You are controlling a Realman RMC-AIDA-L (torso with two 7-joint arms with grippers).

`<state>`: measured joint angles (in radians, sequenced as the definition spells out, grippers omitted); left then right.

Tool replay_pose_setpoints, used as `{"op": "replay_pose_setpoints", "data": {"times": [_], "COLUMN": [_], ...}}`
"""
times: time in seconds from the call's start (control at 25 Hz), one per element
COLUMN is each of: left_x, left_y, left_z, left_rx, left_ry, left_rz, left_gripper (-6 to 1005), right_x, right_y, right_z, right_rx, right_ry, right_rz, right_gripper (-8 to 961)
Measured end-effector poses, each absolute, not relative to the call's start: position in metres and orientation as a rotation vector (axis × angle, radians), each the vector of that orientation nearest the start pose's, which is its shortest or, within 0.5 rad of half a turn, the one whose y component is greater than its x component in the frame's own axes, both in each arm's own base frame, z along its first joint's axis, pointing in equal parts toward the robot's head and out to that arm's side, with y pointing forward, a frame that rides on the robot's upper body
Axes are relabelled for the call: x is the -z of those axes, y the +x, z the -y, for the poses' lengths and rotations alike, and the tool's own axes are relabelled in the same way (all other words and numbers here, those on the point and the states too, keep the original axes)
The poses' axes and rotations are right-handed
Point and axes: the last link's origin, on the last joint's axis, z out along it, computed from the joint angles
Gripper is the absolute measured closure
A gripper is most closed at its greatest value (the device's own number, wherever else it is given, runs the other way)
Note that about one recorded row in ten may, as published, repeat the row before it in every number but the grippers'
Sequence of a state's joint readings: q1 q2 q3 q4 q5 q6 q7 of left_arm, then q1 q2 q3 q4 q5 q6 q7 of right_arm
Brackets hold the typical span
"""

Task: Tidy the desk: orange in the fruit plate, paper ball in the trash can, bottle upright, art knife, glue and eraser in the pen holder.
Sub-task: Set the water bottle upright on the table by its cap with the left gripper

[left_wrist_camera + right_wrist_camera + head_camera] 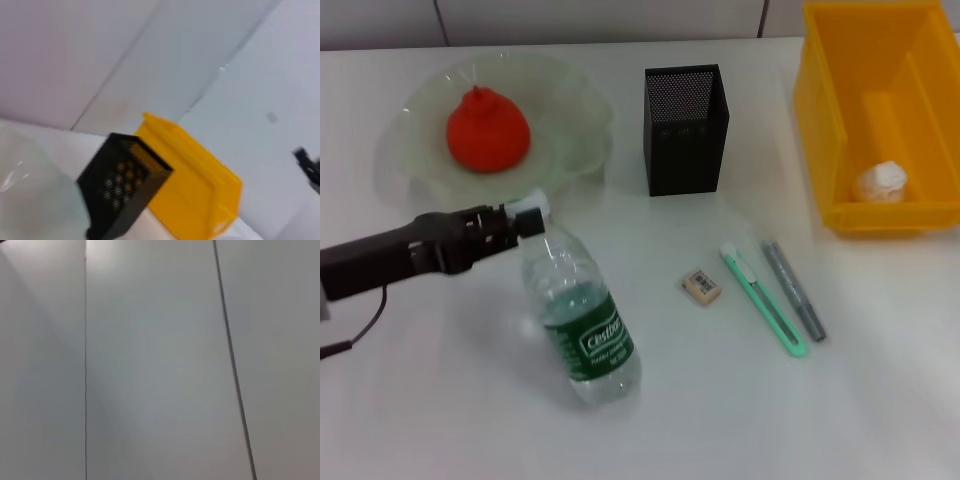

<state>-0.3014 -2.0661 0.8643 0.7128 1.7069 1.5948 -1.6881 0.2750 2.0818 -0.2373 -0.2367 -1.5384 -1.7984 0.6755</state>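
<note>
The robot's left gripper needs to release the bottle standing upright on the bare desk (471, 273) just in front of the glass fruit plate.
A clear plastic bottle (582, 315) with a green label is held tilted up, its white cap pointing to the back left. My left gripper (527, 222) reaches in from the left and is shut on the bottle's neck just below the cap. The orange (487, 130) sits in the glass fruit plate (575, 130). The paper ball (881, 183) lies inside the yellow trash can (820, 110). The black mesh pen holder (685, 130) stands at the back centre. In front of it lie the eraser (701, 286), the green art knife (765, 300) and the grey glue (793, 290). My right gripper is out of view.
The left wrist view shows the pen holder (125, 185) and the yellow trash can (195, 200) against the wall. Only wall panels appear in the right wrist view. A cable (360, 325) trails from my left arm at the desk's left edge.
</note>
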Motion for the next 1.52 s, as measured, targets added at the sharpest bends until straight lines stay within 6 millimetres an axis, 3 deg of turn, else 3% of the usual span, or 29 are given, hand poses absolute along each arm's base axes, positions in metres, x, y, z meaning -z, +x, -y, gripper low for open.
{"op": "replay_pose_setpoints", "data": {"times": [0.28, 0.68, 1.08, 1.52], "left_x": [-0.019, -0.029, -0.036, -0.023], "left_y": [-0.295, -0.31, -0.32, -0.318], "left_z": [-0.256, -0.235, -0.229, -0.234], "left_rx": [1.107, 1.175, 1.137, 1.043], "left_ry": [-2.509, -2.393, -2.247, -2.099], "left_rz": [0.912, 0.721, 0.486, 0.172], "left_gripper": [566, 546, 515, 481], "right_x": [-0.037, -0.033, -0.029, -0.018], "right_y": [0.322, 0.315, 0.31, 0.295], "right_z": [-0.246, -0.253, -0.258, -0.269], "right_rx": [-1.223, -1.268, -1.292, -1.356], "right_ry": [-1.788, -1.791, -1.792, -1.796], "right_rz": [-0.406, -0.43, -0.442, -0.46], "right_gripper": [110, 110, 110, 111]}}
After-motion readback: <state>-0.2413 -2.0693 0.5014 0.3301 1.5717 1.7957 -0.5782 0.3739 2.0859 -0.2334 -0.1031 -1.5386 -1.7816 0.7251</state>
